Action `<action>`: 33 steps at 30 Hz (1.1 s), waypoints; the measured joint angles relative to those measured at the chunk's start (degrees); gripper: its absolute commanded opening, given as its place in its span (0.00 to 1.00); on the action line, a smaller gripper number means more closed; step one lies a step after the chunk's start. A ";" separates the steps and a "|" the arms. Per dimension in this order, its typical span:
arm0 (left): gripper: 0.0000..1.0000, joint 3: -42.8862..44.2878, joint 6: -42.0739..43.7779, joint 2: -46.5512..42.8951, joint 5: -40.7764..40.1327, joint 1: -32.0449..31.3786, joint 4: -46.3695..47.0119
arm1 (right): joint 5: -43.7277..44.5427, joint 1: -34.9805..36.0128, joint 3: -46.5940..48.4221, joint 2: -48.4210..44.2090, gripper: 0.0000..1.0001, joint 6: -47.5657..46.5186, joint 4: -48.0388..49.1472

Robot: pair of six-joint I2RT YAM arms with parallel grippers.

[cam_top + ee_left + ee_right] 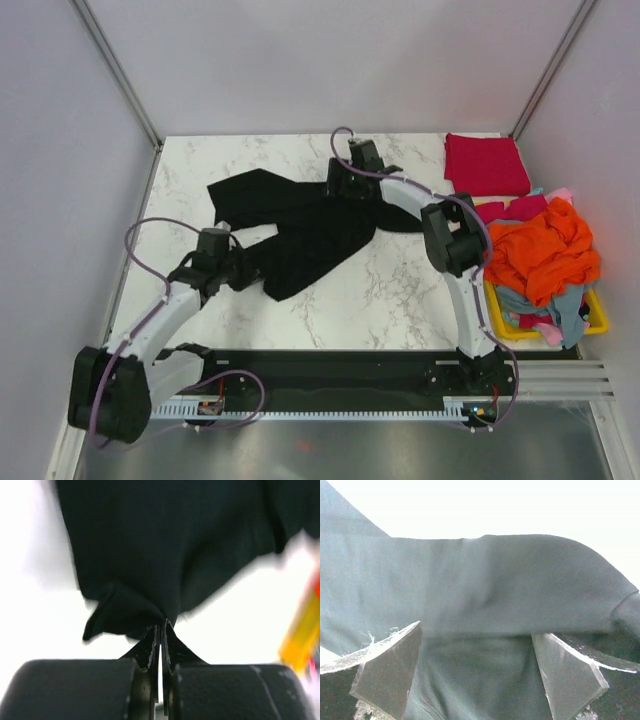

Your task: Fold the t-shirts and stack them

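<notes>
I have my left gripper on the crumpled black t-shirt's near edge, so next I open it and take the t-shirt's far flap (240,192) before I lift and spread.
The large black t-shirt (300,225) lies crumpled across the middle of the marble table. My left gripper (240,262) is shut on its near-left edge; the left wrist view shows the black cloth (165,550) pinched between the closed fingers (162,635). My right gripper (340,190) is open and rests low over the shirt's far right part; its wrist view shows the cloth (480,595) spread between the two fingertips (390,655). A folded crimson red t-shirt (486,164) lies at the far right corner. Orange (540,250), light blue (570,310) and pink (560,195) shirts are heaped in the basket.
A yellow plastic basket (600,320) stands at the table's right edge, piled high with clothes. Grey walls close in the table at the back and sides. A black rail runs along the near edge by the arm bases.
</notes>
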 measured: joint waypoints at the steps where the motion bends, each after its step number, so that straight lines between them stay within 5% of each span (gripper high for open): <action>1: 0.02 -1.62 -2.29 -4.04 -0.13 -4.35 -0.09 | -2.14 -1.31 6.36 4.02 0.98 -0.48 -0.98; 3: 0.14 -4.04 -7.26 -9.16 -0.81 -12.85 -0.09 | -5.75 -3.13 15.21 9.66 0.98 -1.22 -2.10; 4: 0.40 -5.11 -9.92 -10.86 -1.05 -17.40 0.31 | -7.63 -4.00 19.47 12.13 0.98 -1.57 -2.89; 5: 0.50 -5.68 -11.91 -11.61 -1.07 -21.42 0.50 | -9.64 -4.76 22.29 13.81 0.98 -1.84 -3.39; 7: 0.66 -5.77 -15.34 -11.19 -0.98 -27.23 0.07 | -12.33 -5.57 24.22 14.56 0.98 -2.43 -4.68; 10: 0.75 -2.67 -16.59 -9.55 -2.10 -29.62 -4.02 | -15.08 -5.60 24.70 14.08 0.98 -3.91 -5.97; 15: 0.63 12.63 -11.56 -8.15 -10.03 -27.28 -12.74 | -15.78 -4.76 20.83 8.04 0.98 -6.16 -8.09; 19: 0.46 22.47 -4.37 -4.68 -14.25 -17.53 -13.29 | -15.52 -4.35 14.78 -2.36 0.98 -6.56 -8.52; 23: 0.40 23.50 0.72 2.40 -19.19 -7.78 -13.05 | -15.32 -4.35 3.65 -15.74 0.98 -5.70 -6.01; 28: 0.27 22.53 5.40 14.99 -19.71 -2.19 -10.14 | -14.93 -3.78 -14.01 -30.60 0.98 -4.37 -2.75; 33: 0.24 21.75 8.63 24.24 -19.98 1.33 -5.68 | -15.10 -1.86 -29.09 -39.17 0.98 -3.15 -1.22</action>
